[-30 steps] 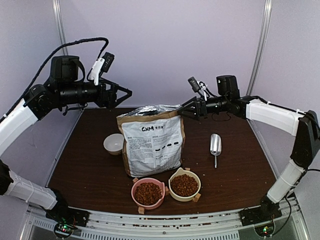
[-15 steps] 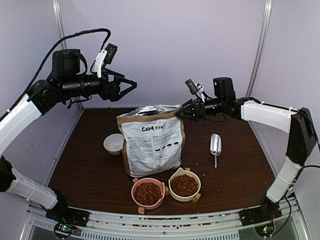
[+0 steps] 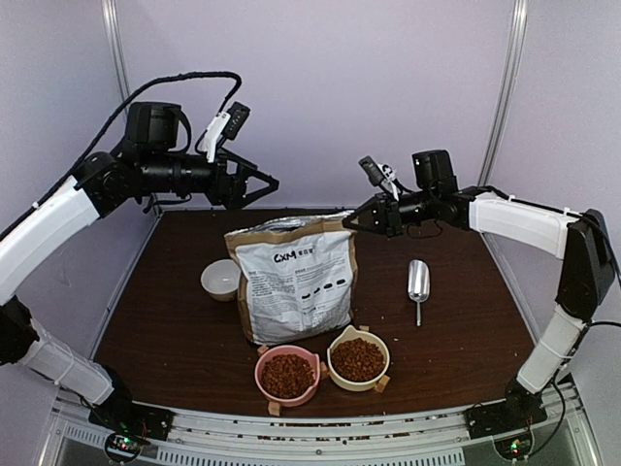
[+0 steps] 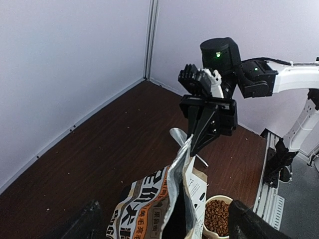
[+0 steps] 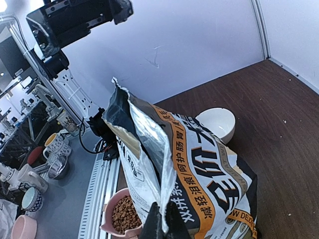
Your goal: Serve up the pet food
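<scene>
The bag's opening gapes beside the pinch of my right gripper, so my left gripper needs to close on the bag edge's middle (image 3: 310, 224) while my right gripper takes hold of the bag's corner again.
Pet food (image 3: 287, 375) fills the pink bowl, and more of it (image 3: 358, 358) fills the cream bowl at the table's front. Behind them stands the brown-and-white bag (image 3: 296, 282), its top open. My right gripper (image 3: 349, 221) is shut on the bag's upper right corner; the right wrist view shows the silver lip of the bag (image 5: 199, 169) pinched between its fingertips (image 5: 162, 219). My left gripper (image 3: 267, 184) hovers open above the bag's left side. In the left wrist view the bag's mouth (image 4: 172, 199) lies between its spread fingers (image 4: 82, 221).
A metal scoop (image 3: 418, 282) lies on the table right of the bag. A small white bowl (image 3: 220, 279) sits left of the bag. Loose kibble is scattered along the front rail (image 3: 320, 424).
My right gripper has closed on the bag's top corner. My left arm has swung right, toward the space above the bag, still open.
</scene>
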`<state>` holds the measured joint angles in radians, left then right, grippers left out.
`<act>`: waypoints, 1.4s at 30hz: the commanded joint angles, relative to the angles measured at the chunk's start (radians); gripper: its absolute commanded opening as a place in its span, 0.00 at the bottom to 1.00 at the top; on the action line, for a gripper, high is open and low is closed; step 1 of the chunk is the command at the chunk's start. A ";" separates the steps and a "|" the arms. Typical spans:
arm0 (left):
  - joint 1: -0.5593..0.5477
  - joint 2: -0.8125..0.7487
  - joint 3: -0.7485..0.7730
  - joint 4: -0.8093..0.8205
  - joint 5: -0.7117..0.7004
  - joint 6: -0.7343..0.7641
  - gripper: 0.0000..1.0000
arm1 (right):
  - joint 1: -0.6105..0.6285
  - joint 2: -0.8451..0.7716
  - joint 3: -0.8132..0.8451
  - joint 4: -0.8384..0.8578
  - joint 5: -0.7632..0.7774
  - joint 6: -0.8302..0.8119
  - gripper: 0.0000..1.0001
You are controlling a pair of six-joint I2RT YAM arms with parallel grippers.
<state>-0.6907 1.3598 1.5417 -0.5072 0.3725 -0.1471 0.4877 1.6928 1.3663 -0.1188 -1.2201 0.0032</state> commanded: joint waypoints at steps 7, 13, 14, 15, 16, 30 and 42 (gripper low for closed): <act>-0.067 0.291 0.336 -0.280 0.036 0.183 0.87 | 0.043 -0.292 -0.176 0.081 0.122 0.049 0.00; -0.121 0.425 0.467 -0.359 0.139 0.248 0.87 | 0.049 -0.354 -0.242 0.137 0.193 0.075 0.00; -0.131 0.442 0.486 -0.375 0.147 0.259 0.87 | 0.049 -0.359 -0.252 0.152 0.197 0.086 0.00; -0.139 0.456 0.496 -0.389 0.154 0.270 0.87 | 0.050 -0.364 -0.263 0.166 0.204 0.093 0.00; -0.145 0.467 0.499 -0.397 0.159 0.277 0.87 | 0.049 -0.369 -0.273 0.179 0.209 0.099 0.00; -0.150 0.446 0.441 -0.339 0.145 0.252 0.59 | 0.051 -0.313 -0.292 0.207 0.203 0.128 0.59; -0.150 0.426 0.414 -0.297 0.111 0.206 0.53 | 0.077 -0.241 -0.237 0.130 0.171 0.056 0.65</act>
<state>-0.8436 1.8256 1.9785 -0.8692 0.4923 0.0837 0.5514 1.4330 1.0832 0.0341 -1.0328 0.0944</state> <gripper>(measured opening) 0.529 0.652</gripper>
